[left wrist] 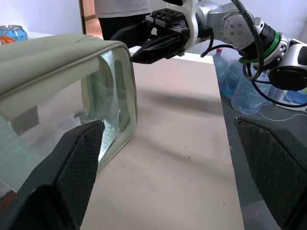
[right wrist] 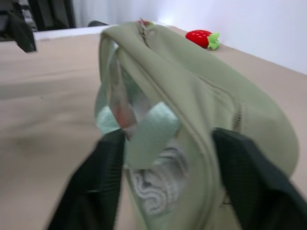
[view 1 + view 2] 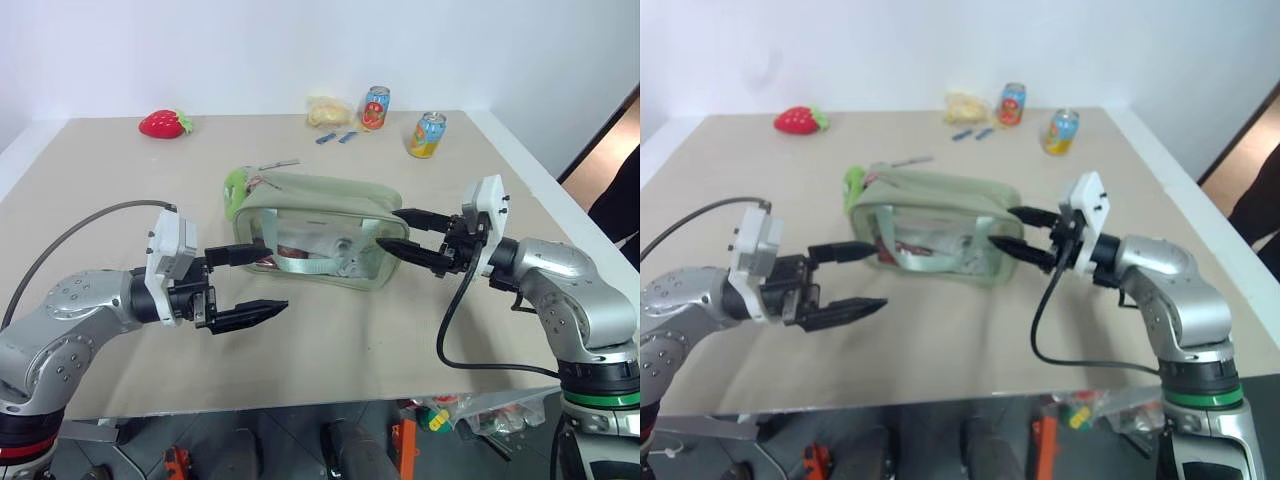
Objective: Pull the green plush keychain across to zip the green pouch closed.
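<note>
My right fingers straddle the green pouch's end beside the zipper, so they should open and pinch just the front rim (image 2: 192, 132) before I pull the keychain.
The green pouch (image 3: 310, 230) lies lengthwise in the middle of the table, its clear front window and pale strap facing me. The green plush keychain (image 3: 233, 187) sits at the pouch's left end, by the zipper. My right gripper (image 3: 387, 227) is open around the pouch's right end, one finger over the top and one on the front face; the right wrist view shows the pouch (image 2: 192, 96) between the fingers (image 2: 96, 187). My left gripper (image 3: 278, 278) is open and empty in front of the pouch's left front corner, its upper finger close to the window.
A red strawberry plush (image 3: 165, 123) lies at the far left. Two drink cans (image 3: 375, 107) (image 3: 427, 134), a yellow crumpled wrapper (image 3: 327, 111) and small blue pieces (image 3: 335, 137) stand at the back. A person (image 1: 122, 12) stands beyond the table's right edge.
</note>
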Motion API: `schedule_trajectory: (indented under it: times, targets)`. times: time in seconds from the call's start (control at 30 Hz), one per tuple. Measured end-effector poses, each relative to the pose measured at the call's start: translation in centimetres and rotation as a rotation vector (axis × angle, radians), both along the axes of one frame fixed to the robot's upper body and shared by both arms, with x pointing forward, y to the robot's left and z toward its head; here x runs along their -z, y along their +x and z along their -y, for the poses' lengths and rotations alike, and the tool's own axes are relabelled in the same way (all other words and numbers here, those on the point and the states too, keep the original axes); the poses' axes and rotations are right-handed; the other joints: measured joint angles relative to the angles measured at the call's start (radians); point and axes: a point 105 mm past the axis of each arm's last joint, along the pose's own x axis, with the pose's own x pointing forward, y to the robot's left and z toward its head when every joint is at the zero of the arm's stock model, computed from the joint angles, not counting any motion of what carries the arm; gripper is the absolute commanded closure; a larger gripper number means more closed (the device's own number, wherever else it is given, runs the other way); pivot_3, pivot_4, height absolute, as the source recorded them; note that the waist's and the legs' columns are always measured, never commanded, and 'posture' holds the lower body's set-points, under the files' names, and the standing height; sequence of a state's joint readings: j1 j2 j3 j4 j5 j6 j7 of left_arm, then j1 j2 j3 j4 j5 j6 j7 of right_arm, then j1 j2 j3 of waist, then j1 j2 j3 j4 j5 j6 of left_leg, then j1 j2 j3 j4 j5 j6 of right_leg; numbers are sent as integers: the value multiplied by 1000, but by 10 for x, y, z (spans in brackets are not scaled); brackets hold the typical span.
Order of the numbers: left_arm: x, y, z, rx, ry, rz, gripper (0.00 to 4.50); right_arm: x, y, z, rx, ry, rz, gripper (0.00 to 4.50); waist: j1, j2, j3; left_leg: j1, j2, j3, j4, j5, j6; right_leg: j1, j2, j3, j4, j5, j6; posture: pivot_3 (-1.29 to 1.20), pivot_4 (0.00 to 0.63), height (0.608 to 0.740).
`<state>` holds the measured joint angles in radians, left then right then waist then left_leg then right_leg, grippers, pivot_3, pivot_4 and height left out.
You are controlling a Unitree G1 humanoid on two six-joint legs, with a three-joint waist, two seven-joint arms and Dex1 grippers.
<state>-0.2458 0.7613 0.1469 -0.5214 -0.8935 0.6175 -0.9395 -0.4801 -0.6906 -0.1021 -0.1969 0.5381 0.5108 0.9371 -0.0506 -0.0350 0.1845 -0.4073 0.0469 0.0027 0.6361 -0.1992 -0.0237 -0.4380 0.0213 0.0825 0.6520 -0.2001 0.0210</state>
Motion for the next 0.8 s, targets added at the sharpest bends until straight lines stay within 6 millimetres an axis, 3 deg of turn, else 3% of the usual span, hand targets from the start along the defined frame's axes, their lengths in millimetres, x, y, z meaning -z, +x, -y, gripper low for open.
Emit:
schedule_trajectory:
  times: [0.17, 0.47, 0.7, 0.8]
  targets:
    - [2, 1, -1, -22, -1, -11, 0, -11, 2, 1, -3, -3, 26, 2656, 1, 0, 0, 0, 0, 0, 0, 0, 0, 0, 0, 0, 0, 0, 0, 0, 150, 740]
    - [16, 0, -9, -42, 0, -50, 0, -6, 0, 7, 7, -39, 20, 2656, 2, 0, 0, -1, 0, 0, -1, 0, 0, -1, 0, 0, 0, 0, 0, 0, 150, 740]
    - [21, 2, -18, -54, 3, -47, 0, -2, -3, 15, 24, -28, -28, 482, 2, 0, 0, -1, 0, 0, 0, 0, 0, 0, 0, 1, 0, 0, 0, 0, 150, 740]
    - [22, 2, -18, -56, 3, -49, 0, 0, -3, 15, 32, -28, -25, 482, 1, 0, 0, 0, 0, 0, 0, 0, 0, -1, 0, 1, 0, 0, 0, 0, 150, 740]
